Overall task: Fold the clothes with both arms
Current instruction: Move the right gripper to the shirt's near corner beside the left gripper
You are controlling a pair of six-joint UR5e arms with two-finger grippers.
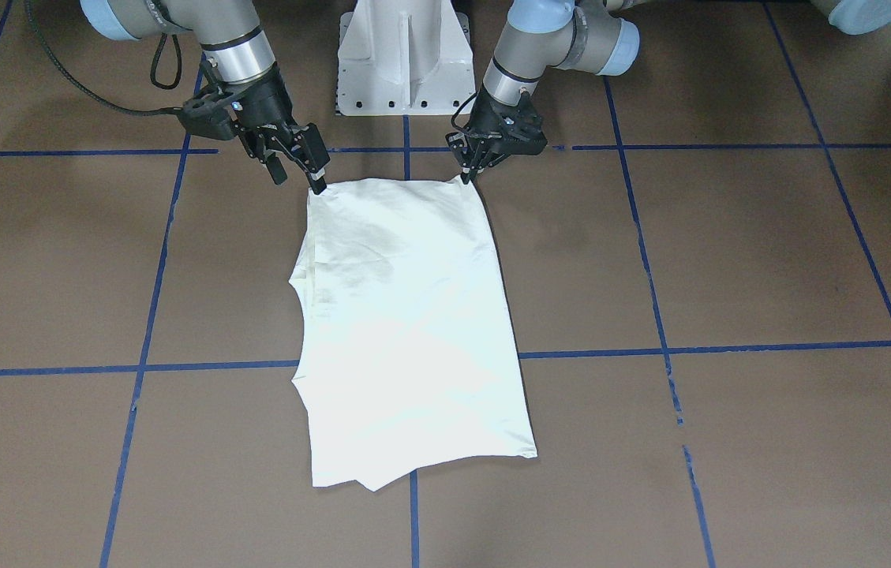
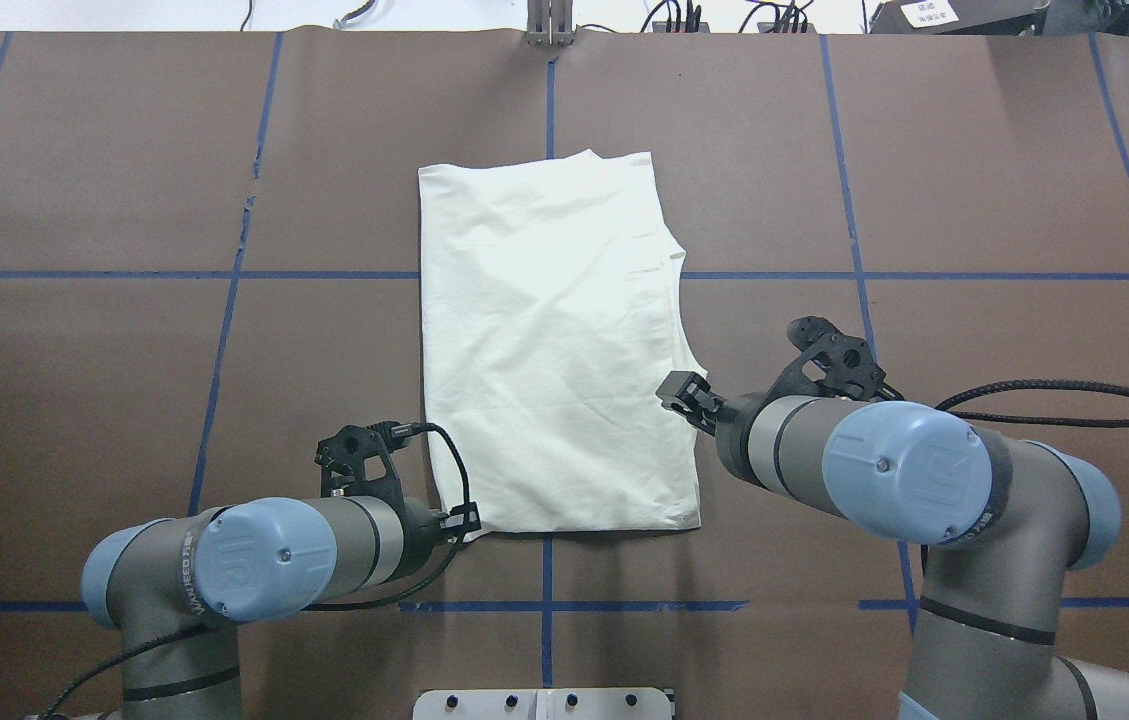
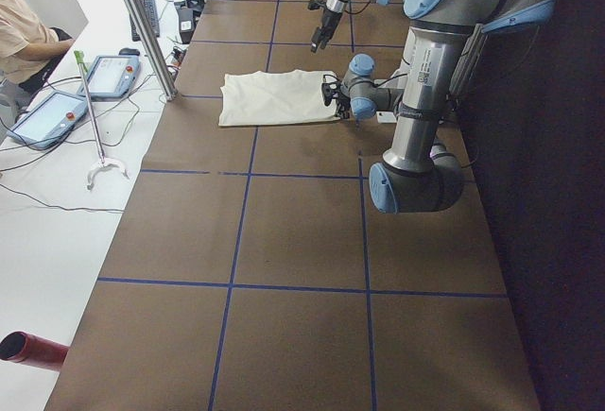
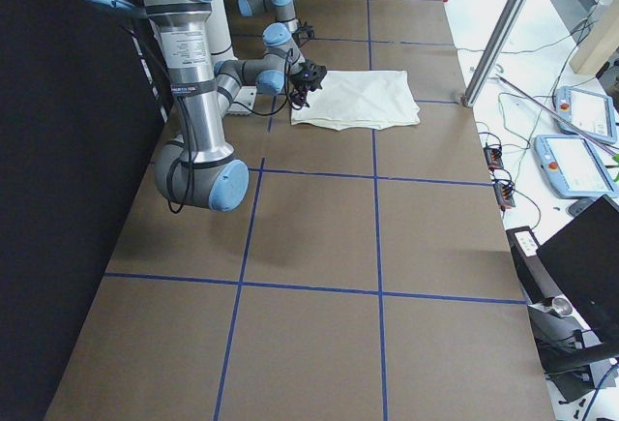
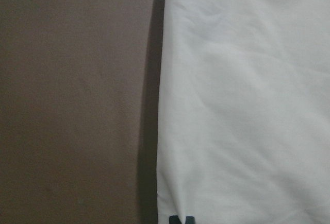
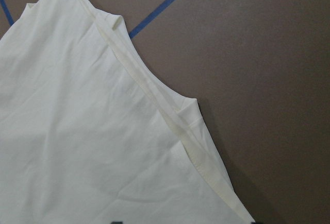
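The hemmed edge [image 1: 310,208] [image 6: 238,208] of the cream shirt, at the near corner across from my left gripper, will be gripped by my right gripper.
The cream shirt [image 1: 406,315] lies flat on the brown table, folded into a long strip with its plain pale side up; no print shows. My left gripper [image 1: 465,177] is down at the strip's near corner on my left, its fingers pinched together on the cloth edge. In the left wrist view its two tips [image 5: 180,220] sit close together on the shirt [image 5: 247,105]. My right gripper [image 1: 299,180] hovers at the other near corner with its fingers spread open. The right wrist view looks down on the hemmed edge [image 6: 154,105].
The white pedestal base [image 1: 406,59] stands between the arms behind the shirt. Blue tape lines [image 2: 549,605] grid the brown table. Past the far table edge sit a person [image 3: 24,33], control tablets [image 3: 109,76] and a metal post [image 3: 142,24].
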